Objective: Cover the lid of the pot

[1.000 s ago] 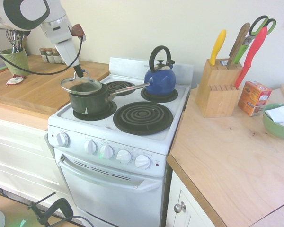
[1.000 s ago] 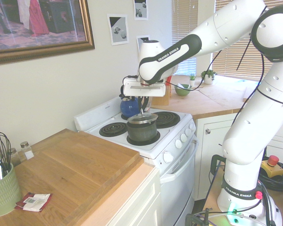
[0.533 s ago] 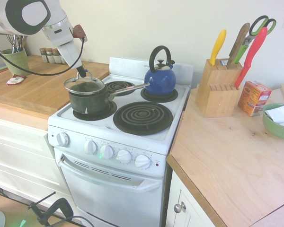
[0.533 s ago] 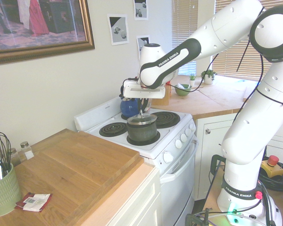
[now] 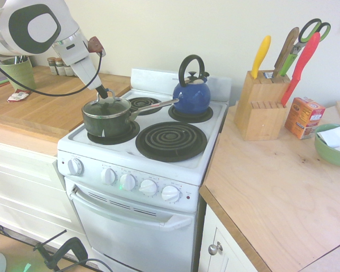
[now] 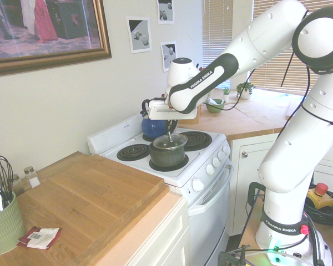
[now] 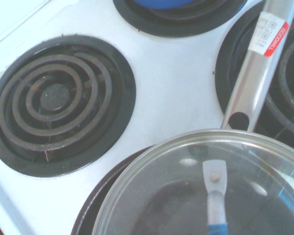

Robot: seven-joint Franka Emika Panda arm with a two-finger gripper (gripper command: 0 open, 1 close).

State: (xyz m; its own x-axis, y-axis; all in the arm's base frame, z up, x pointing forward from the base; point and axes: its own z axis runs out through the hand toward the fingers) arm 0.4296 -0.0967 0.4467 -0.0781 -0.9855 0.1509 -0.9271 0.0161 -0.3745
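The robot's gripper should release the glass lid squarely on the rim of the dark pot (image 6: 167, 144) (image 7: 197, 221) on the front burner of the stove.
The dark pot (image 5: 106, 121) stands on the front left burner of the white stove (image 5: 215, 122), its long silver handle (image 5: 156, 106) pointing toward the kettle. The glass lid (image 5: 106, 106) rests on the pot's rim, slightly off-centre, and covers most of its opening. My gripper (image 5: 103, 94) comes down from the upper left and is shut on the lid's small metal handle. From the other side the lid (image 6: 169, 143) sits on the pot (image 6: 167, 155) under the gripper (image 6: 169, 134). The wrist view shows the lid (image 7: 186, 181) from above and the pot's handle (image 7: 257, 68).
A blue kettle (image 5: 191, 93) stands on the back right burner. A knife block (image 5: 263, 105), an orange box (image 5: 304, 117) and a green bowl (image 5: 333, 144) are on the right counter. A green utensil cup (image 5: 18, 71) and spice jars (image 5: 60, 66) sit on the left counter.
The gripper has carried the lid down and slightly right, from hovering tilted above the pot to resting on its rim.
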